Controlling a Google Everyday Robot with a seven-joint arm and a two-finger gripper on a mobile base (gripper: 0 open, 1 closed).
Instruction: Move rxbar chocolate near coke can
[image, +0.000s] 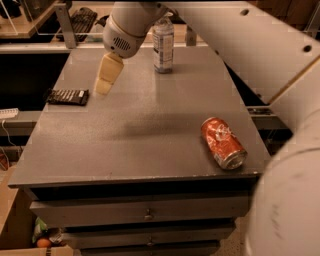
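Note:
I will next close my gripper at the middle of the rxbar chocolate (66, 97), across its black wrapper.
The rxbar chocolate (68, 96) lies flat in its black wrapper near the left edge of the grey table (145, 130). The coke can (223, 142) lies on its side near the table's front right corner. My gripper (104, 86) hangs from the white arm above the table's left half, a little to the right of the bar and apart from it, holding nothing. The can is far to its right.
A clear plastic bottle (163, 45) with a label stands upright at the back middle of the table. The white arm fills the upper right and right side of the view. Drawers (145, 215) sit under the tabletop. A keyboard (82, 20) lies on a desk behind.

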